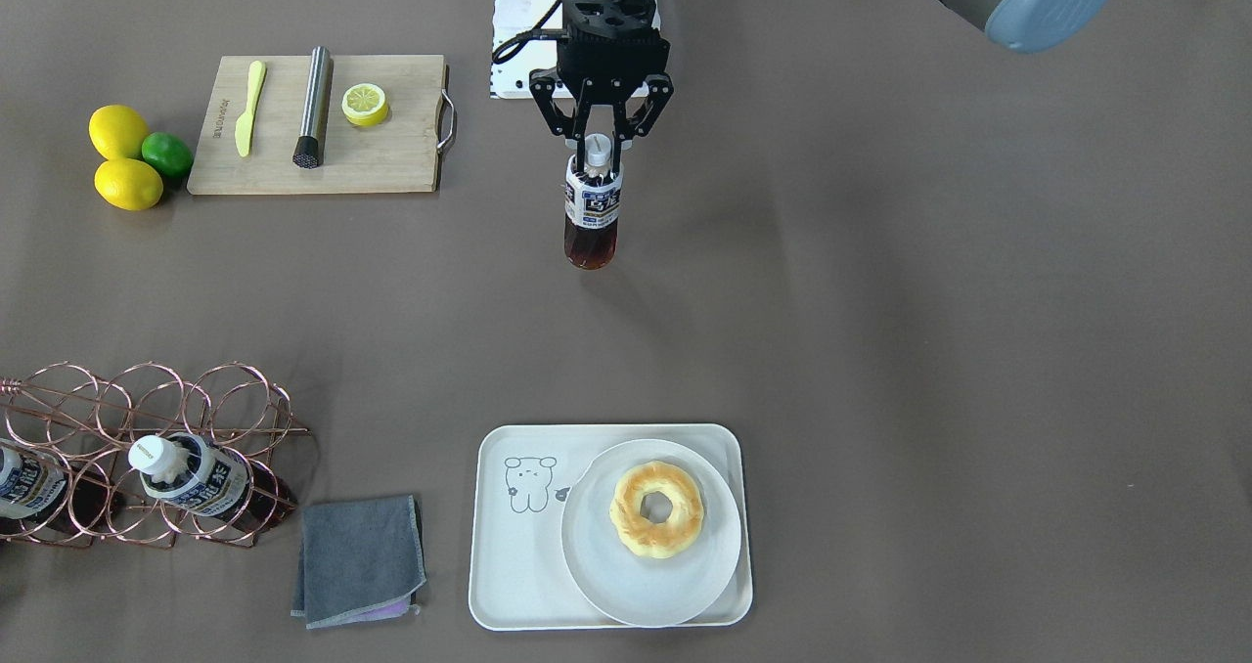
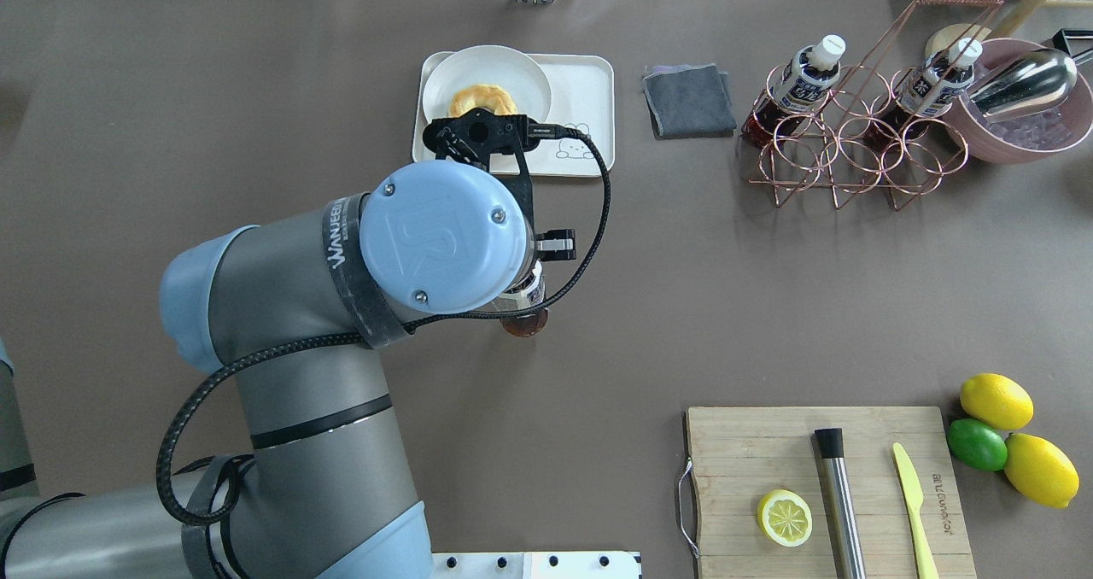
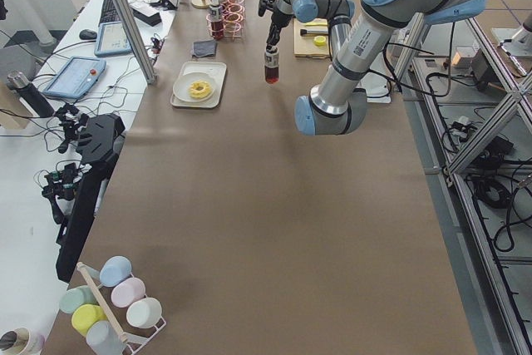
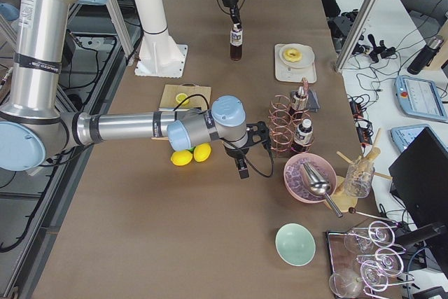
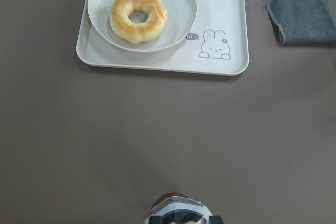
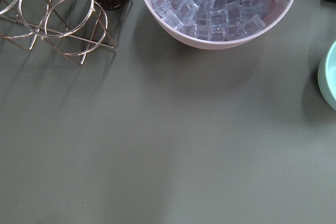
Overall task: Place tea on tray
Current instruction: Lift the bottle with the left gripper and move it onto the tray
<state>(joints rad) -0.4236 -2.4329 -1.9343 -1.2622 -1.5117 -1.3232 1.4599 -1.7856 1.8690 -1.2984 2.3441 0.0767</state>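
Observation:
The robot's left gripper will release the tea bottle on the cream tray (image 1: pixel 527 524) (image 5: pixel 212 20) next to the white plate, just past the rabbit drawing.
My left gripper (image 1: pixel 599 154) is shut on the neck of a tea bottle (image 1: pixel 591 218), just under its white cap. The bottle hangs upright over the middle of the table, its base clear of the surface. In the overhead view only the bottle's white label and dark base (image 2: pixel 523 323) show under my wrist. The cream tray (image 1: pixel 509 555) with the rabbit drawing lies well apart from it, across the table (image 5: pixel 220 19). A white plate (image 1: pixel 626 575) with a doughnut (image 1: pixel 656 508) fills half of the tray. My right gripper (image 4: pixel 241 168) shows only in the exterior right view and at the top edge of the left view.
Two more tea bottles (image 2: pixel 798 79) stand in a copper wire rack (image 2: pixel 854 148). A grey cloth (image 1: pixel 359 560) lies beside the tray. A wooden cutting board (image 1: pixel 391 159) carries a lemon half, a steel muddler and a knife. Lemons and a lime (image 1: pixel 167 154) lie beside it. A pink ice bowl (image 6: pixel 220 38) stands near the rack.

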